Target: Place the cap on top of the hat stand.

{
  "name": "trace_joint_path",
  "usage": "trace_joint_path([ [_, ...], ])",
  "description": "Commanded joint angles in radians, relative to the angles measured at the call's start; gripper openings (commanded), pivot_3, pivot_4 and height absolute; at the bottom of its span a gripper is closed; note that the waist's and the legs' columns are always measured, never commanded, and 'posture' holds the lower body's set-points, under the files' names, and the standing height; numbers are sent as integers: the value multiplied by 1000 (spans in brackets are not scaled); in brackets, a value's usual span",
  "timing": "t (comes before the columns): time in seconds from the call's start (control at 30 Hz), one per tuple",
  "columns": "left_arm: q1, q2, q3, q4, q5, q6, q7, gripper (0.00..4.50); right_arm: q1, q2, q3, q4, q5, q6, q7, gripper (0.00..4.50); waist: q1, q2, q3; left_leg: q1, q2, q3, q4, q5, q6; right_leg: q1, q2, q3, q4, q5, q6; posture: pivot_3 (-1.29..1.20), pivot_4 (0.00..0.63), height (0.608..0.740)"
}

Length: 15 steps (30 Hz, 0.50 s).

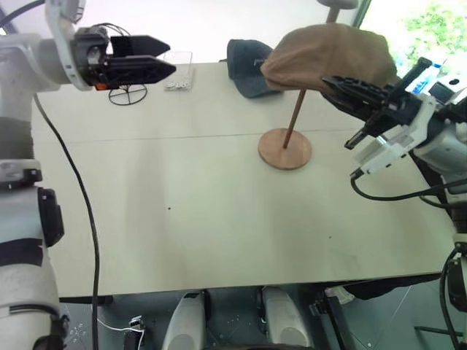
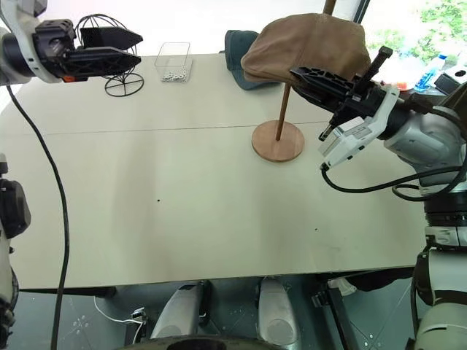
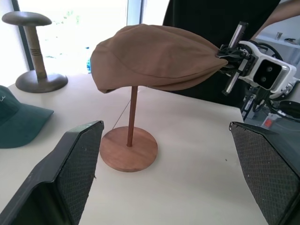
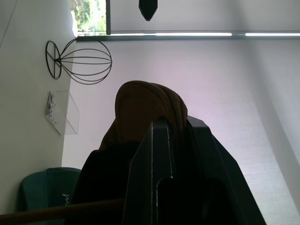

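My right gripper should open, take the cap's edge [image 3: 204, 79] again and center the cap, because the cap sticks out too far past the hat stand's rod toward that gripper.
The reddish-brown cap [image 1: 328, 55] lies draped over the top of the wooden hat stand [image 1: 285, 149], hiding its disc; the thin rod [image 3: 133, 115] and round base show below. My right gripper [image 1: 326, 82] is shut, pointing left, with its tips at the cap's right edge [image 3: 219, 54]. In the right wrist view the shut fingers [image 4: 161, 154] have the cap [image 4: 145, 108]'s edge pinched between them. My left gripper [image 1: 171, 58] is open at the far left, held level above the table and pointing toward the stand, well apart from it.
A dark baseball cap [image 1: 244, 65] lies behind the stand. A black wire stand [image 1: 128, 91] and a clear box [image 1: 179, 73] sit at the back left. A grey stand [image 3: 33, 47] rises at the back of the table. Someone in dark clothes [image 3: 211, 23] stands at the right side of the table.
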Motion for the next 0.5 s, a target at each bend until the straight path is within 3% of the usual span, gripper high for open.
trace_joint_path([
  [0.03,-42,11,24,-21,3,-4,0,4500,-15,3,6,40,30,-42,9,30,1,0,0,0,0,0,0,0,0,0,0,0,0,0,0,0,150,740],
  [0.27,-62,-6,22,-3,7,-11,7,4500,-54,68,14,52,3,9,-6,30,2,0,0,0,0,0,0,0,0,0,0,0,0,0,0,0,150,740],
  [0.3,-65,-10,21,0,9,-12,8,4500,-54,74,11,52,4,24,-5,880,2,0,0,0,0,0,0,0,0,0,0,0,0,0,0,0,150,740],
  [0.37,-71,-16,19,5,12,-14,8,4500,-47,76,5,43,6,37,-2,1665,3,0,0,0,0,0,0,0,0,0,0,0,0,0,0,0,150,740],
  [0.5,-93,-28,17,27,20,-22,2,4500,24,48,-35,-44,-25,124,-2,3752,6,0,0,0,0,0,0,0,0,0,0,0,0,0,0,0,150,740],
])
